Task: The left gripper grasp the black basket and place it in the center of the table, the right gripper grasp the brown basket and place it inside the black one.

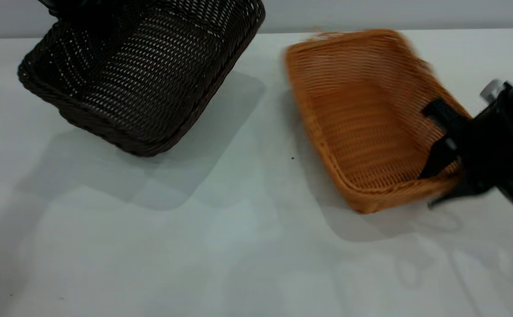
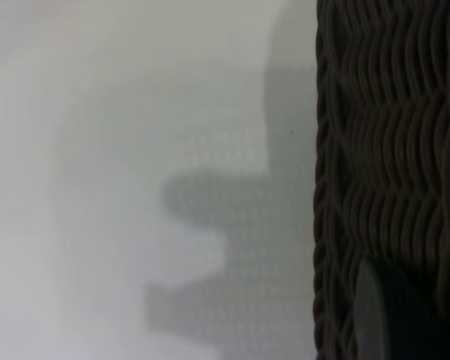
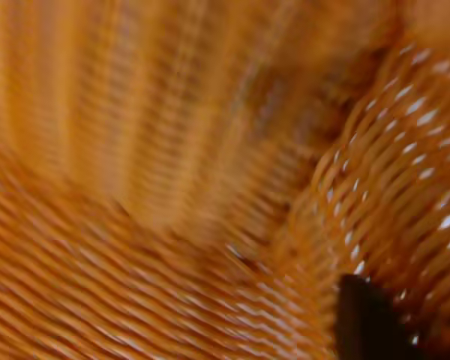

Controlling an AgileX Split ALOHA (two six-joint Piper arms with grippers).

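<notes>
The black basket, still hanging tilted above the table, will be let go by my left gripper on the pale table (image 1: 221,168), on top of the tiny dark speck that now shows between the two baskets.
The black basket (image 1: 142,75) hangs tilted above the far left of the table (image 1: 221,246), its shadow cast below it. My left gripper (image 1: 69,9) is shut on its far rim at the top edge of the exterior view and is mostly hidden. The left wrist view shows the basket's woven wall (image 2: 390,150) with one dark finger (image 2: 375,322) against it. The brown basket (image 1: 362,114) is tilted at the right and blurred. My right gripper (image 1: 437,138) is shut on its right wall. The right wrist view shows orange weave (image 3: 172,150) and one finger (image 3: 367,322).
The pale table stretches wide between and in front of the two baskets. A tiny dark speck (image 1: 292,158) lies near the middle. The table's far edge meets a grey wall (image 1: 371,13) just behind the baskets.
</notes>
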